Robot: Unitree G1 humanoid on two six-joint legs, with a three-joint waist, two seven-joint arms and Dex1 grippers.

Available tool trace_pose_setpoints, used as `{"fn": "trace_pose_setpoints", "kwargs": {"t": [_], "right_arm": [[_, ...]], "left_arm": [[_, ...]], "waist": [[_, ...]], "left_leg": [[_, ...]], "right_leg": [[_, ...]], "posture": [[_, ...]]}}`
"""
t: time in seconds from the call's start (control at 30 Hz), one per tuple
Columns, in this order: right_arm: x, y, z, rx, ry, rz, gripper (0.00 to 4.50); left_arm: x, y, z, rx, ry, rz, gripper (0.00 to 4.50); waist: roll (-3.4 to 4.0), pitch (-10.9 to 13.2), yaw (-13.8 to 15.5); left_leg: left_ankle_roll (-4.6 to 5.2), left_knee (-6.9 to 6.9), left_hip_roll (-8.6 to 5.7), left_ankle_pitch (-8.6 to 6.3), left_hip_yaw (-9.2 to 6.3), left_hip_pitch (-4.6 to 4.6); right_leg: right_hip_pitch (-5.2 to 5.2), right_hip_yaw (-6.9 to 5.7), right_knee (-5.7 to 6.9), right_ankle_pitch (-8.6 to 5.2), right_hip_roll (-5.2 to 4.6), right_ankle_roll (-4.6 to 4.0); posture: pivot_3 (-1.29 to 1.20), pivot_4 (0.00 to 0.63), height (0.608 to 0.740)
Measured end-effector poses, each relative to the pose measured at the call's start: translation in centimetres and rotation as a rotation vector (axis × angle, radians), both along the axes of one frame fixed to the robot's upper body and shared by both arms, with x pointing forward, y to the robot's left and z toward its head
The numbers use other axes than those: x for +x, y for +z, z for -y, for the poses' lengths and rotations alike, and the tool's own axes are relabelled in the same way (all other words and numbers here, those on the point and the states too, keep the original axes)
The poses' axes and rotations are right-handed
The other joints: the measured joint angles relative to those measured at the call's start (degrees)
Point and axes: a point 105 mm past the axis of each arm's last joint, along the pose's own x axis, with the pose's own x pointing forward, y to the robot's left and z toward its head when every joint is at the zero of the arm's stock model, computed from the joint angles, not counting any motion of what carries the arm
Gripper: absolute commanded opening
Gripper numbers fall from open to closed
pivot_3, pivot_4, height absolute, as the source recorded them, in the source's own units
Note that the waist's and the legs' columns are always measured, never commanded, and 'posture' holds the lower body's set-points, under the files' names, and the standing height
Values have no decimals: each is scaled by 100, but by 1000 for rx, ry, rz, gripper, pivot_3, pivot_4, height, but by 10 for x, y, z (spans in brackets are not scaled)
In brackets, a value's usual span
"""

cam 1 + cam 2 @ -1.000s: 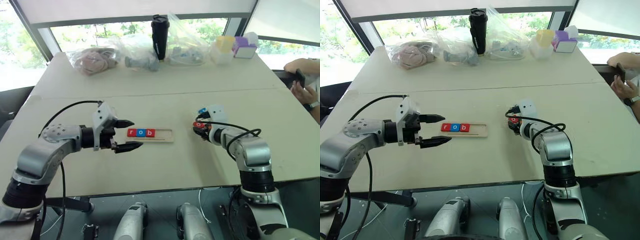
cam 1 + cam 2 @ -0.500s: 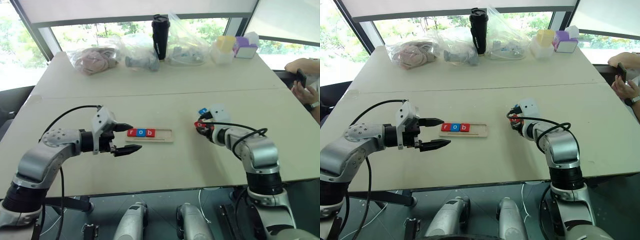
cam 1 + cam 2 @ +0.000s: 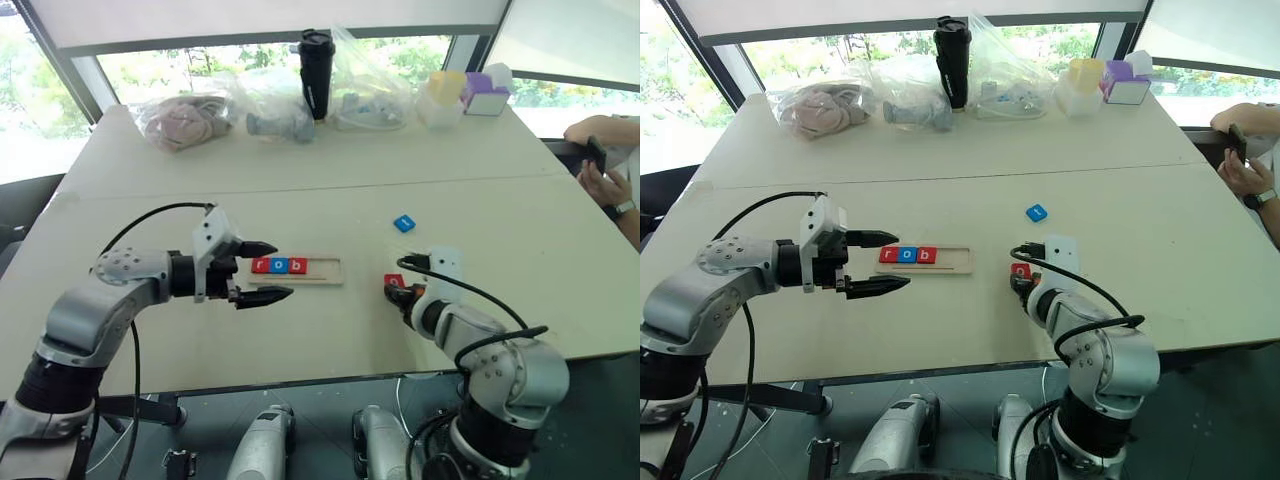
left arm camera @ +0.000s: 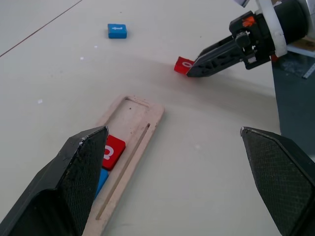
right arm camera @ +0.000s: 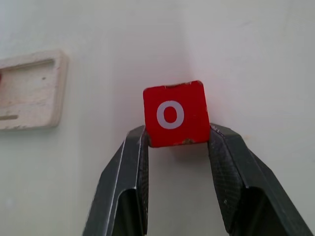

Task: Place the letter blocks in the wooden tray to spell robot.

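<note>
My right gripper will put the red o block down and pinch its near and far sides (image 5: 174,86), because it covers the block's side that faces the red b.
The wooden tray (image 3: 326,271) lies mid-table with three letter blocks in its left part: red r (image 3: 262,265), blue o (image 3: 280,265) and red b (image 3: 298,265). Its right part is bare. My left gripper (image 3: 282,270) hovers open at the tray's left end, with one finger on each side (image 4: 74,182). To the right of the tray, my right gripper (image 5: 177,130) is shut on a red o block (image 5: 173,114), low over the table. A blue block (image 3: 404,223) lies loose on the table beyond it.
Plastic bags (image 3: 185,115), a black tumbler (image 3: 316,62) and small coloured boxes (image 3: 470,95) line the far table. A person's hands holding a phone (image 3: 600,160) are at the right edge. A seam (image 3: 300,185) joins the two tables.
My right gripper has pulled back toward me and a little left with the red o block in it, leaving the blue block where it lay. The left gripper has stayed put.
</note>
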Motion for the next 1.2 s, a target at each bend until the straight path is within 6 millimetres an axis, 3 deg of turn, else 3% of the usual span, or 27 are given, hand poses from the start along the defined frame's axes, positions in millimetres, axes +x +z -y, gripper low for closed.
{"fn": "trace_pose_setpoints", "kwargs": {"t": [0.03,0.2,0.3,0.37,0.47,0.53,0.6,0.7,0.87,1.0,1.2], "right_arm": [[0,0,2,-9,-14,0,2240],[0,2,0,-14,-12,7,4470],[-1,3,-2,-40,39,16,4470],[-3,7,5,-157,145,37,4470],[-10,35,26,-383,374,120,4470],[-17,58,24,-493,598,228,4470],[-23,66,29,-592,809,287,4470],[-16,64,35,-550,941,340,4470],[10,44,53,-564,1119,381,4470],[31,28,52,-571,1223,380,4470],[37,12,46,-547,1383,307,4470]], "left_arm": [[0,-1,0,1,0,-3,4500],[4,-3,2,12,-1,-14,4500],[5,-2,1,15,1,-10,4500],[5,-3,1,15,3,-11,4500],[6,-5,-1,20,9,-20,4500],[5,-5,-2,21,3,-25,4500],[4,-5,-4,32,-4,-28,4500],[2,-4,-5,42,-20,-30,4500],[-5,0,-8,86,-68,-22,4500],[-10,6,-6,134,-106,20,4500],[-17,4,-6,159,-119,27,4500]], "waist": [[0,0,8],[0,0,6],[0,0,-1],[3,2,10],[6,6,13],[6,7,10],[-3,4,10],[-9,2,-7],[-10,4,3],[-10,6,7],[-9,6,15]], "left_leg": [[0,0,0,0,0,0],[0,-2,0,0,0,-2],[0,-1,0,0,0,-2],[0,2,-3,0,2,-8],[2,7,-7,0,7,-22],[5,4,0,-2,6,-22],[10,-1,13,-6,8,-21],[10,1,19,-6,18,-21],[11,10,16,-6,31,-22],[11,10,16,-6,32,-22],[11,7,16,-6,32,-23]], "right_leg": [[2,0,-2,0,0,0],[1,-1,-4,0,0,0],[1,-1,-5,0,0,0],[2,-1,-10,-1,-5,0],[0,-3,-24,-3,-11,3],[2,-11,-34,-14,-6,22],[11,-21,-52,-16,3,25],[13,-15,-59,-10,6,18],[14,-12,-66,-2,-1,6],[13,-10,-64,10,0,-9],[10,-9,-62,16,2,4]], "posture": [[0,150,740],[0,150,740],[0,150,740],[0,150,740],[0,150,740],[0,150,740],[0,150,740],[0,150,740],[0,150,740],[0,150,740],[0,150,740]]}}
